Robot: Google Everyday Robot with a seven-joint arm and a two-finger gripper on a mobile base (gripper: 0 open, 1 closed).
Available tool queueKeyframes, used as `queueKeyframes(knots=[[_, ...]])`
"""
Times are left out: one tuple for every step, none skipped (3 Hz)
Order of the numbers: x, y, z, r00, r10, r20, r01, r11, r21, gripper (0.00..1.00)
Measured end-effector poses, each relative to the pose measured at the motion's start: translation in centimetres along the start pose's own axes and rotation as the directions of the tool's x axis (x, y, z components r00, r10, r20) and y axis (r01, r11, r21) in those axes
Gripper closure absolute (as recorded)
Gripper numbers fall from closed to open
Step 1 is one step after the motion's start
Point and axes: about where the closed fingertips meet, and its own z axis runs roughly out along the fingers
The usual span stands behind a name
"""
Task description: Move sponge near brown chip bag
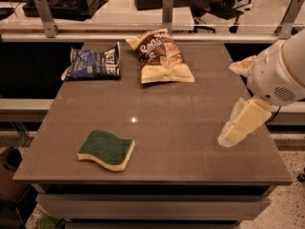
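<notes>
I should next close on the sponge's end point(127, 152) toward the white arm.
The sponge point(106, 150), dark green on top over pale yellow foam, lies flat near the front left of the table point(190, 123). The brown chip bag point(161, 57) lies at the far middle of the table, brown centre with cream ends. My gripper point(228, 138) hangs at the right side of the table, well right of the sponge and in front of the brown bag, holding nothing that I can see. The white arm point(281, 73) reaches in from the right edge.
A blue chip bag point(93, 64) lies at the far left, beside the brown bag. A metal rail with posts point(167, 13) runs behind the table. The floor drops away past the table's front and right edges.
</notes>
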Motion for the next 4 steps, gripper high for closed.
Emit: queueKeyframes(knots=[[-1.5,1.3,4.3,0.991,0.026,0.131,-0.022,0.9993,-0.03,0.0],[-3.2,2.1,8.5,0.972,0.033,0.232,-0.013,0.996,-0.088,0.0],[-4.8,3.3,11.6,0.959,0.038,0.28,0.0,0.9912,-0.133,0.0],[-6.3,4.9,12.8,0.946,0.039,0.321,0.02,0.9838,-0.178,0.0]])
